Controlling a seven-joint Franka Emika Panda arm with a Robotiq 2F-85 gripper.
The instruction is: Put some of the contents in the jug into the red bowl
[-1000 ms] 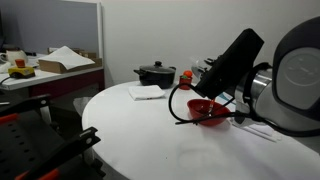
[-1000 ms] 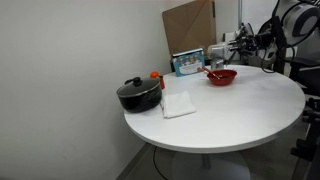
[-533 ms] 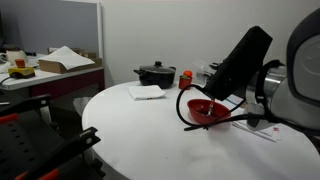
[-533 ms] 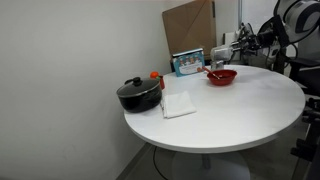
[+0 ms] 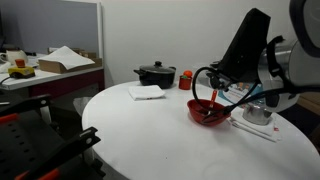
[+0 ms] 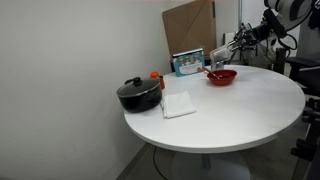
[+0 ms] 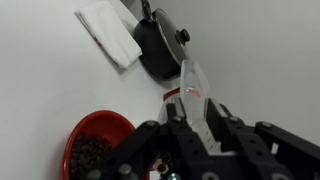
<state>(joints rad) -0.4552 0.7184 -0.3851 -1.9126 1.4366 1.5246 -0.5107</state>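
The jug, now hanging just above the red bowl, will be put down by my gripper on the table [image 5: 155,112] [image 7: 62,88] between the white napkin and the red bowl.
In the wrist view my gripper [image 7: 196,118] is shut on the jug [image 7: 190,88], a small clear cup, held between the fingers and pointing away from the camera. I see no dark contents through the part of its wall that shows. The red bowl [image 7: 92,152] lies below and to the left of the jug, with dark bits in it. In both exterior views the gripper [image 5: 213,82] [image 6: 226,52] hangs just above the red bowl [image 5: 207,113] [image 6: 221,76]. A red utensil handle [image 5: 214,97] sticks up from the bowl.
A black lidded pot [image 5: 155,73] [image 6: 138,94] [image 7: 164,44] and a white napkin [image 5: 147,91] [image 6: 179,104] [image 7: 110,32] lie on the round white table [image 5: 140,135]. A small red cup [image 5: 185,76] stands by the pot. A blue box [image 6: 187,62] stands behind the bowl.
The arm has swung up and to the right in the exterior view, with the gripper rising a little above the bowl, jug still held. The red utensil handle now shows.
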